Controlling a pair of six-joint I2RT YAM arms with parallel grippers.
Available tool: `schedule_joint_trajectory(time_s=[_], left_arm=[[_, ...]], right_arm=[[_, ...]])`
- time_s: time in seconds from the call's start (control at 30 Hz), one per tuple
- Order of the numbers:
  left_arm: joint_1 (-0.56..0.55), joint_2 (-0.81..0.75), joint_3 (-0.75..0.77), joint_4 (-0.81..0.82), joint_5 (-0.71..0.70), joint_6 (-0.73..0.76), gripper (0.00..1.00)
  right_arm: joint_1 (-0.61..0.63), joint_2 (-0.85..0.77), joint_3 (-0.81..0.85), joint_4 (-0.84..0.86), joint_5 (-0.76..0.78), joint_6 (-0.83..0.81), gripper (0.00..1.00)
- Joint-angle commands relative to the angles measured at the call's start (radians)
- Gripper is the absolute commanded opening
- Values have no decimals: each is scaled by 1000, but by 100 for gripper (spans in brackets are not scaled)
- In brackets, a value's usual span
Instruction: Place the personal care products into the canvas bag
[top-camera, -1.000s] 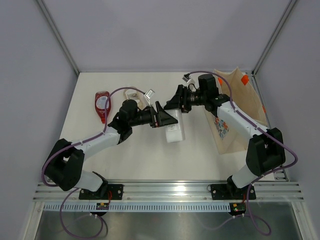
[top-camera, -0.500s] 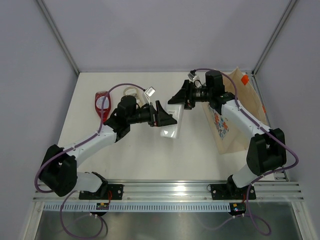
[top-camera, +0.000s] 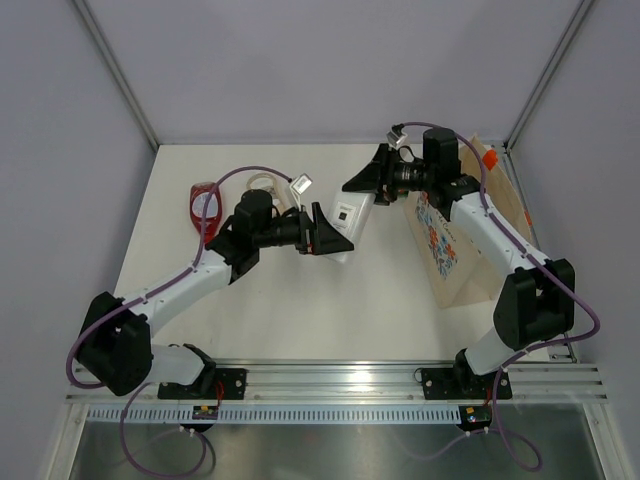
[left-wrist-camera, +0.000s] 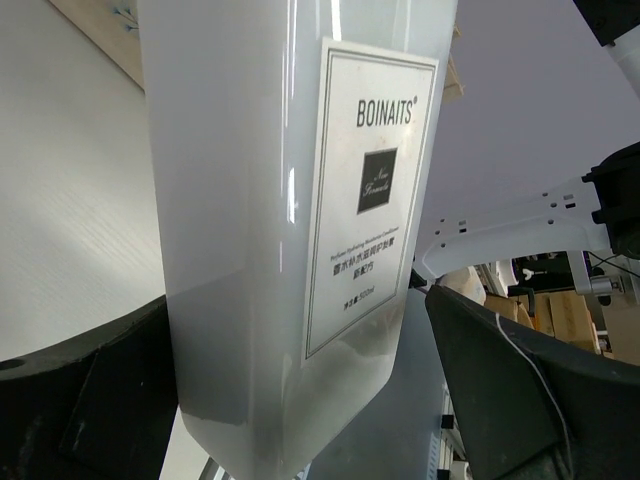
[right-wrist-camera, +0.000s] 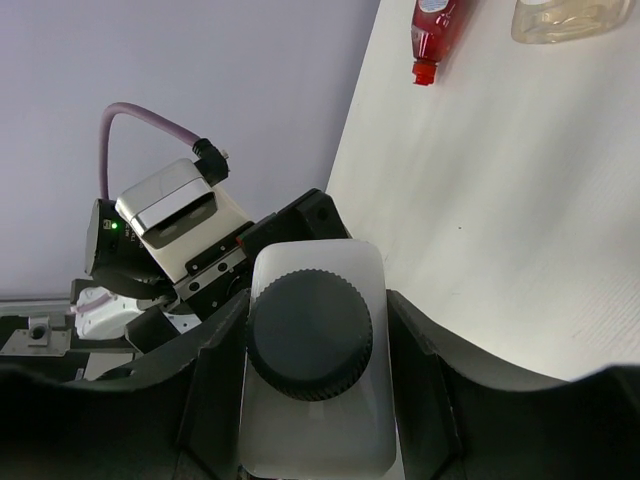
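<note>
My right gripper will let go of the white bottle in the canvas bag's middle (top-camera: 463, 230), just inside the bag's flower-printed side.
A white bottle (top-camera: 347, 215) with a black cap (right-wrist-camera: 310, 335) and a "BOINAITS" label (left-wrist-camera: 370, 180) hangs above the table's middle. My right gripper (top-camera: 363, 186) is shut on its cap end, with both fingers (right-wrist-camera: 215, 380) pressed to its sides. My left gripper (top-camera: 326, 236) is open around its bottom end, and there is a gap to the right finger (left-wrist-camera: 520, 390). A red bottle (top-camera: 204, 210) and a clear pale-yellow bottle (top-camera: 265, 186) lie at the back left. The canvas bag (top-camera: 478, 215) stands at the right, behind my right arm.
The red bottle (right-wrist-camera: 437, 25) and the pale-yellow bottle (right-wrist-camera: 570, 18) also show in the right wrist view. Grey walls close the table on three sides. The arm bases and a metal rail (top-camera: 330, 385) run along the near edge.
The right gripper has kept the white bottle off the table and drawn it back towards the bag. The left gripper has stayed open around its lower end.
</note>
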Motion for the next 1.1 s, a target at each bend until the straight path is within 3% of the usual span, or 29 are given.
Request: schedule_joint_trajectory(time_s=[0.0,0.57,1.07], left_arm=[[-7,-36,82,-4,46,25,99],[7,1,251,-210,32,127,99],[34,26,276,-231,47,128,99]], right_arm=[[-18,-56,104,90,-75,94,0],[-104,-77,172,124,-104,176,0],[-262,-148,123,211,-141,271,0]])
